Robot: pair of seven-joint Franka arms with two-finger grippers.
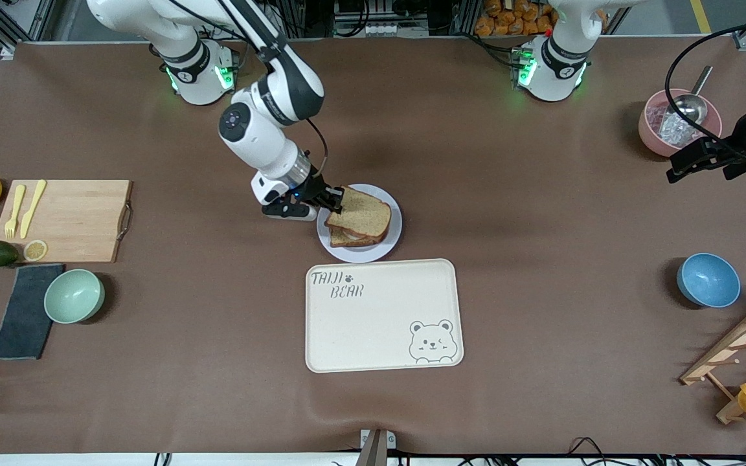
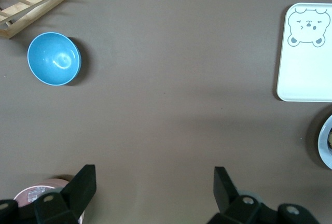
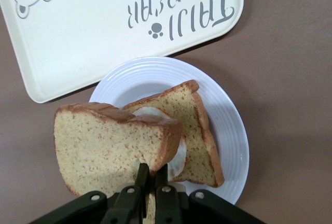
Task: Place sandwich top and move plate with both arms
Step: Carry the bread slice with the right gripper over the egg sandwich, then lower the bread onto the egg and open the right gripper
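My right gripper has the sandwich top. I need to let go of it on the egg-topped bread slice (image 1: 358,221) (image 3: 165,142) in the middle of the plate.
My right gripper (image 1: 336,202) is shut on the edge of the sandwich top (image 1: 360,212), a tan bread slice with a brown crust. It holds the slice just over the egg-topped bread slice (image 1: 351,239) on the plate (image 1: 391,243). In the right wrist view the sandwich top (image 3: 111,146) hangs tilted from the right gripper (image 3: 152,175) over the egg-topped slice (image 3: 194,125) and the plate (image 3: 228,130). My left gripper (image 1: 677,169) waits open and empty near the pink bowl at the left arm's end; in the left wrist view the left gripper (image 2: 154,187) is above bare table.
The cream bear-print tray (image 1: 383,317) lies just nearer the front camera than the plate. A blue bowl (image 1: 708,279), a pink bowl with a scoop (image 1: 676,123) and a wooden rack (image 1: 739,362) are at the left arm's end. A cutting board (image 1: 65,220) and green bowl (image 1: 74,296) are at the right arm's end.
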